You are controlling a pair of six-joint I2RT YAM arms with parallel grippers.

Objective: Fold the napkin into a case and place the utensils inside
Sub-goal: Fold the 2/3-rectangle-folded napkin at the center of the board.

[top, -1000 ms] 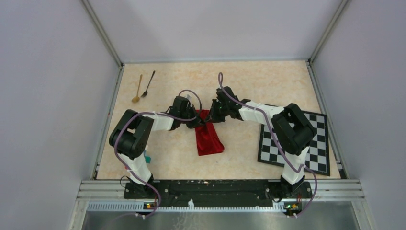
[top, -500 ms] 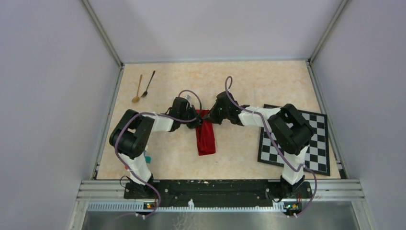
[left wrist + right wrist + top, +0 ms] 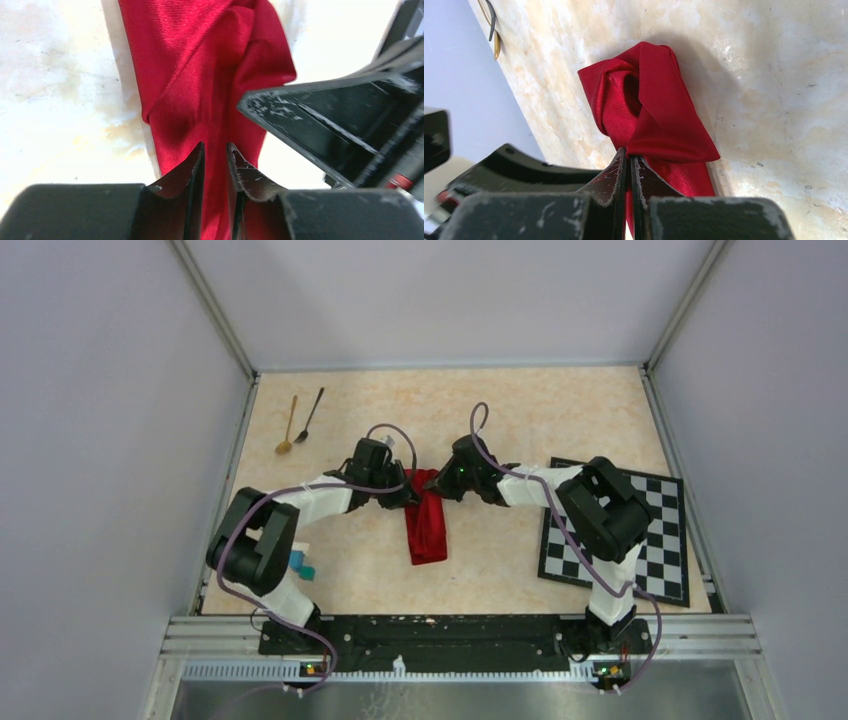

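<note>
The left gripper's fingers are over the middle of the bunched napkin, so that gripper should open, move over and pinch the napkin's long edge (image 3: 156, 145).
The red napkin (image 3: 427, 530) lies mid-table as a narrow folded strip, bunched and twisted at its far end (image 3: 644, 100). My right gripper (image 3: 447, 483) is shut on a fold of that far end, the cloth pinched at its fingertips (image 3: 629, 153). From the left, my left gripper (image 3: 404, 492) meets the same end. Its jaws (image 3: 215, 146) stand a little apart, with red cloth (image 3: 200, 65) showing through the gap. The utensils, a gold spoon (image 3: 289, 426) and a black fork (image 3: 309, 417), lie side by side at the far left, away from both grippers.
A black-and-white chequered mat (image 3: 640, 530) lies at the right, partly under the right arm. Small coloured blocks (image 3: 303, 565) sit by the left arm's base. Metal rails and grey walls (image 3: 230, 440) bound the table.
The napkin has narrowed from a wider flap into a slim strip. The left jaws have parted slightly and the left arm's elbow has swung leftward. The right gripper stays pinched on the cloth.
</note>
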